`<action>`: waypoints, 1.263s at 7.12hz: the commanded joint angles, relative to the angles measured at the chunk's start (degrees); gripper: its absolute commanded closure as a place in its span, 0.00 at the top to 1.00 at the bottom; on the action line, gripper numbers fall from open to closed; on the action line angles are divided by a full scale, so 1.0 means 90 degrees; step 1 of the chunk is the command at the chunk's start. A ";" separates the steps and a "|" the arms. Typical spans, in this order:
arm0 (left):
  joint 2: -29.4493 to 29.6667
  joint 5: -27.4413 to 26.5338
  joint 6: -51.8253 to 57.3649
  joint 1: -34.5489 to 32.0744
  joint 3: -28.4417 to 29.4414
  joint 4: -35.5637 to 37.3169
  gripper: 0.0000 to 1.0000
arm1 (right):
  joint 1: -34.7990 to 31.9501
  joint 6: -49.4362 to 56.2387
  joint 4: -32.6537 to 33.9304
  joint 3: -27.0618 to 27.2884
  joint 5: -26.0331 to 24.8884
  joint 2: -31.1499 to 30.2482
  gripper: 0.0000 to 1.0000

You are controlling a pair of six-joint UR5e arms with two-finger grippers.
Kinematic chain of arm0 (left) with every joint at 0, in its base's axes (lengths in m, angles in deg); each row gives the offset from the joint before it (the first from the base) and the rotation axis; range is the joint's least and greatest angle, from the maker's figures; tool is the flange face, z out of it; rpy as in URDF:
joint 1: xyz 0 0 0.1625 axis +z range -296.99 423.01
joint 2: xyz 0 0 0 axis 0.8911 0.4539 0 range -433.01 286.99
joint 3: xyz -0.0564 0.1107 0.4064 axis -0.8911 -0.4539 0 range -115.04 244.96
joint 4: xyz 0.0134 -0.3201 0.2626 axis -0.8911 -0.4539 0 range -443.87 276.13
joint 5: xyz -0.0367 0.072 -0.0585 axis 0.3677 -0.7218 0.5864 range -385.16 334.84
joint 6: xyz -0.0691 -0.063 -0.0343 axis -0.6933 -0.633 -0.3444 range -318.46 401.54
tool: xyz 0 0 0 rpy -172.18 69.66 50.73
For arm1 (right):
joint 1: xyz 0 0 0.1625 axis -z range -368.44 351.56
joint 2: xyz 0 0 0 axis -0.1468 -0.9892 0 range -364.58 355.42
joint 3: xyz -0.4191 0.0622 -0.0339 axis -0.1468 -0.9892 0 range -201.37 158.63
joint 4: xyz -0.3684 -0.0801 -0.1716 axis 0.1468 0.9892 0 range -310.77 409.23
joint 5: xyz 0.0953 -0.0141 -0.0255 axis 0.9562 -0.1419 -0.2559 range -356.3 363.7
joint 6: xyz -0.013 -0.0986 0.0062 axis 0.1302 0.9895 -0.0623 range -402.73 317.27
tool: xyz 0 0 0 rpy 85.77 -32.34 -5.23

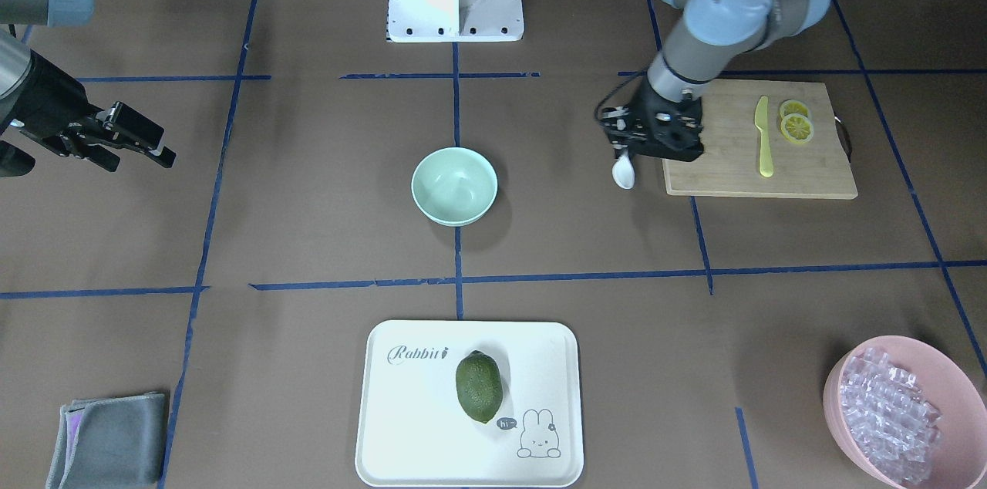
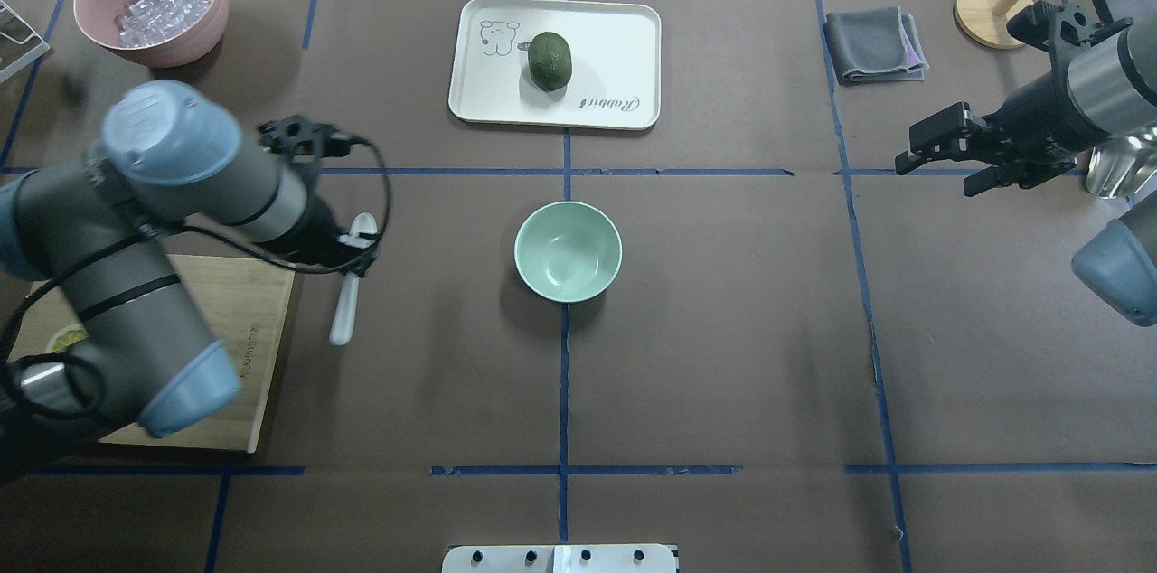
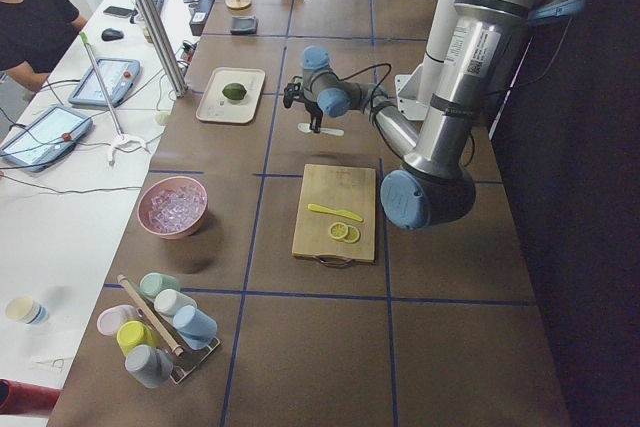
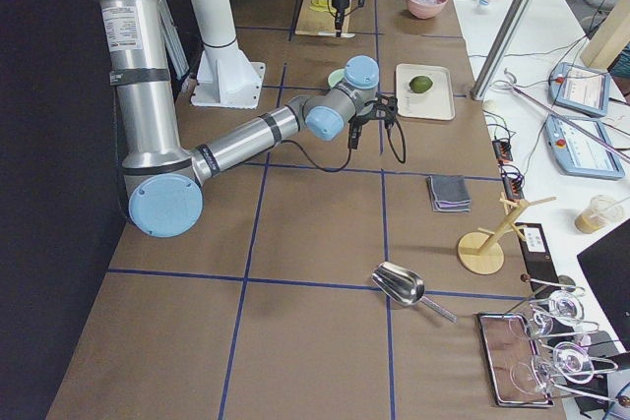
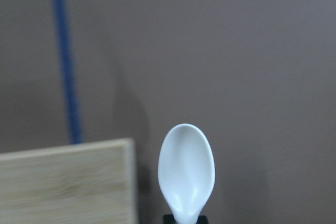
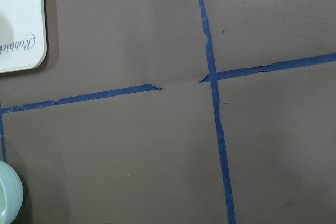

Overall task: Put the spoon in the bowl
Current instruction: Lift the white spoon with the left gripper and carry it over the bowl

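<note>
The robot's left gripper should release the white spoon inside the empty mint-green bowl [image 1: 458, 191], above the blue tape line on the table.
My left gripper [image 2: 355, 249] is shut on the white spoon [image 2: 343, 311] and holds it above the table, just off the cutting board's edge. The scoop [image 1: 623, 171] points away from the robot and shows at the bottom of the left wrist view [image 5: 186, 171]; the handle points back toward the robot. The mint-green bowl [image 2: 568, 250] stands empty at the table's middle [image 1: 454, 186], well to the spoon's right in the overhead view. My right gripper [image 2: 940, 159] is open and empty, far to the bowl's right.
A wooden cutting board [image 1: 725, 157] with a yellow knife [image 1: 763, 138] and lemon slices [image 1: 796, 126] lies under the left arm. A white tray [image 1: 401, 412] holds a green fruit [image 1: 478, 386]. A pink bowl [image 1: 831, 396] of clear chunks and a grey cloth [image 1: 108, 439] sit at the far corners.
</note>
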 commanded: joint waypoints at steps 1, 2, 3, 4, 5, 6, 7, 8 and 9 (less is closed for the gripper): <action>0.1611 -0.0182 -0.0029 0.0341 0.0858 0.0606 0.00 | 0.0000 0.0023 0.0000 -0.0004 0.0003 0.0012 1.00; 0.2431 -0.0599 -0.0029 0.0517 0.1697 0.0587 0.00 | 0.0009 0.0023 0.0000 -0.0014 0.0003 0.0012 1.00; 0.2603 -0.0662 -0.0038 0.0635 0.1985 0.0567 0.01 | 0.0019 0.0042 0.0000 -0.0034 -0.0007 0.0022 1.00; 0.2634 -0.0662 -0.0019 0.0636 0.2095 0.0528 0.03 | 0.0068 0.0043 0.0000 -0.0092 -0.0016 0.0041 1.00; 0.2683 -0.0662 -0.0038 0.0665 0.2163 0.0528 0.05 | 0.0078 0.0033 0.0000 -0.0170 -0.0016 0.0119 1.00; 0.2722 -0.0662 -0.0077 0.0791 0.2174 0.0528 0.05 | 0.0088 0.0033 0.0000 -0.0180 -0.0016 0.0129 1.00; 0.2819 -0.0662 -0.0087 0.0821 0.2261 0.0528 0.08 | 0.0088 0.0033 0.0000 -0.0180 -0.0016 0.0139 1.00; 0.2984 -0.0662 -0.0087 0.0822 0.2484 0.0518 0.11 | 0.0088 0.0033 0.0000 -0.0161 -0.0007 0.0129 1.00; 0.3054 -0.0662 -0.0097 0.0831 0.2544 0.0518 0.14 | 0.0088 0.0033 -0.0010 -0.0161 -0.0007 0.0129 1.00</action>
